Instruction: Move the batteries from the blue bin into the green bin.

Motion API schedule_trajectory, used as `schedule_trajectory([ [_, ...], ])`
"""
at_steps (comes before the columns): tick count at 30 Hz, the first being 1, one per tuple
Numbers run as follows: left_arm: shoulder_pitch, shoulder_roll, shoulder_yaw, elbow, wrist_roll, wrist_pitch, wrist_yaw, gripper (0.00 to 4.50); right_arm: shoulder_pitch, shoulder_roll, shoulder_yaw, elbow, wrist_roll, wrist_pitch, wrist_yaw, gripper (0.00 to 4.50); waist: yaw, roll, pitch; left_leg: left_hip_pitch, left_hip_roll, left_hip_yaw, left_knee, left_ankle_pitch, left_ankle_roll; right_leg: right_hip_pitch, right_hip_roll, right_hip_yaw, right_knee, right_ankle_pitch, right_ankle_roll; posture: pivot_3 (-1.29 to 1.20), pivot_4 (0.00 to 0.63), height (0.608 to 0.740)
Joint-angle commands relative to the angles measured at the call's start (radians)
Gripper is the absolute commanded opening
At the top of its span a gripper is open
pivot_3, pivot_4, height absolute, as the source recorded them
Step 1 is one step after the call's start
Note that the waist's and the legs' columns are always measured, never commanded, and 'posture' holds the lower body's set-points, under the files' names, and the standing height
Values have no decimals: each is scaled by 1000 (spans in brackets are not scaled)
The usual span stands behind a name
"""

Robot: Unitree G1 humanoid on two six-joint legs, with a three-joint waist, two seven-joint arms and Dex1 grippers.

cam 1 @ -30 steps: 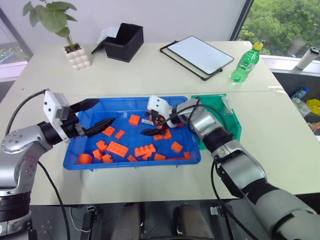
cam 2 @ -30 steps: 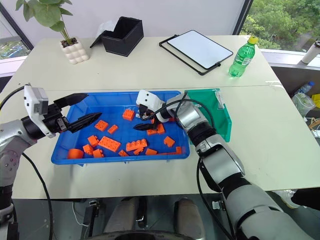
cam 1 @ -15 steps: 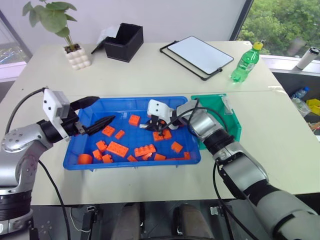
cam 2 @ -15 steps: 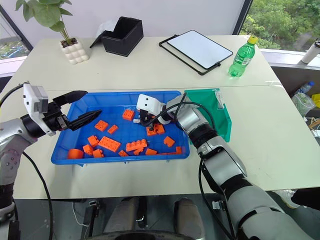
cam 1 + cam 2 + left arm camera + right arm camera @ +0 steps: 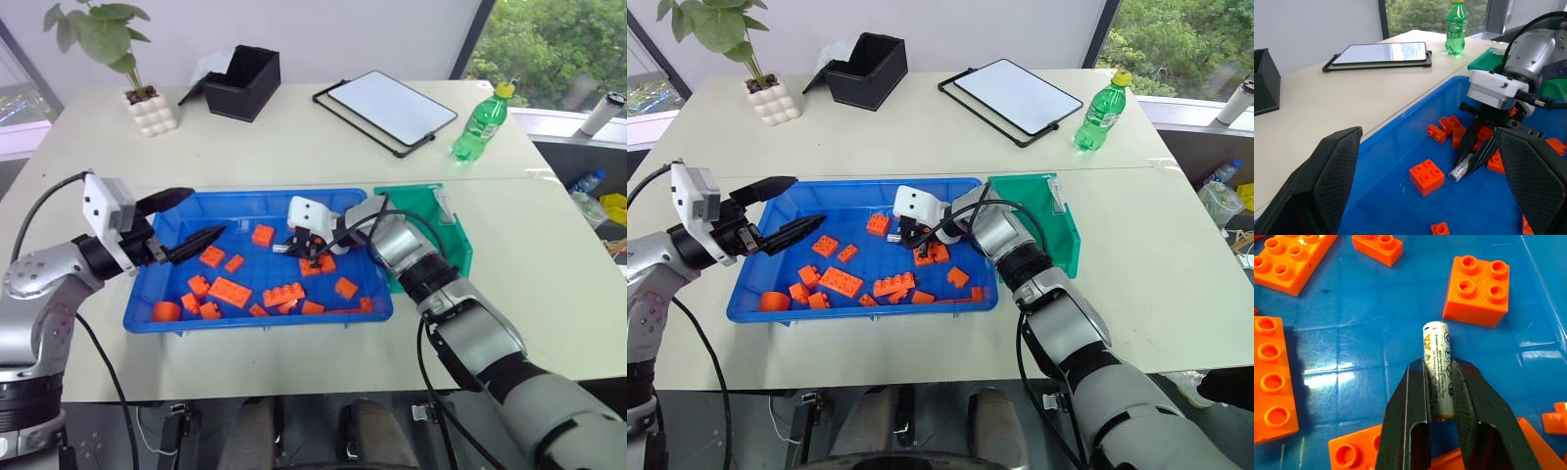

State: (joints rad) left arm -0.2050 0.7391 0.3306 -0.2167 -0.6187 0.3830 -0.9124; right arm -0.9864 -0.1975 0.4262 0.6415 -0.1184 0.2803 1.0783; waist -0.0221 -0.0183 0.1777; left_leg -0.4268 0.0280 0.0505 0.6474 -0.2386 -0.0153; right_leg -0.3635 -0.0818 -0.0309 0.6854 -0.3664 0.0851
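The robot's right gripper will release the battery from above the green bin's bottom [image 5: 409,233], close to the side of the green bin that is beside the blue bin.
A whitish battery [image 5: 1436,345] with dark print sits between my right gripper's [image 5: 1439,369] black fingers, which are shut on it low over the floor of the blue bin [image 5: 255,196]. Whether it still touches the floor I cannot tell. The left wrist view shows the same battery [image 5: 1460,170] sticking out of that gripper [image 5: 1469,164]. In the head view this gripper [image 5: 294,248] is near the bin's middle, among orange bricks. My left gripper [image 5: 206,217] hovers open over the bin's left end, holding nothing. The green bin [image 5: 411,189] stands against the blue bin's right side.
Several orange bricks [image 5: 230,291] lie scattered in the blue bin. At the back of the table are a potted plant [image 5: 147,98], a black box [image 5: 245,83], a tablet [image 5: 387,110] and a green bottle [image 5: 482,122].
My right gripper, open a second ago, has closed on the battery without shifting place. The left arm has stayed still.
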Motion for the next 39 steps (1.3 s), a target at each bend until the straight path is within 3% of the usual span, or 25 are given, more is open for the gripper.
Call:
schedule_trajectory([
  [1,-13,4,11,-10,1,-20,0,4500,-7,8,1,-41,-5,8,-1,132,0,0,0,0,0,0,0,0,0,0,0,0,0,0,0,0,150,740],
  [16,-67,10,-55,46,4,-13,-101,4500,-89,-52,-148,-238,90,205,-40,132,4,0,0,0,0,0,0,0,1,0,0,0,0,0,0,0,150,740],
  [27,-212,-56,-180,192,48,-63,-184,4500,-26,-317,-323,-513,166,465,-91,132,6,0,0,-1,0,0,0,-1,2,0,0,0,0,0,0,0,150,740],
  [39,-373,-129,-250,380,108,-144,-269,4500,234,-551,-490,-816,288,734,-176,132,7,0,0,-1,-1,1,0,-2,4,0,0,0,-1,0,0,0,150,740],
])
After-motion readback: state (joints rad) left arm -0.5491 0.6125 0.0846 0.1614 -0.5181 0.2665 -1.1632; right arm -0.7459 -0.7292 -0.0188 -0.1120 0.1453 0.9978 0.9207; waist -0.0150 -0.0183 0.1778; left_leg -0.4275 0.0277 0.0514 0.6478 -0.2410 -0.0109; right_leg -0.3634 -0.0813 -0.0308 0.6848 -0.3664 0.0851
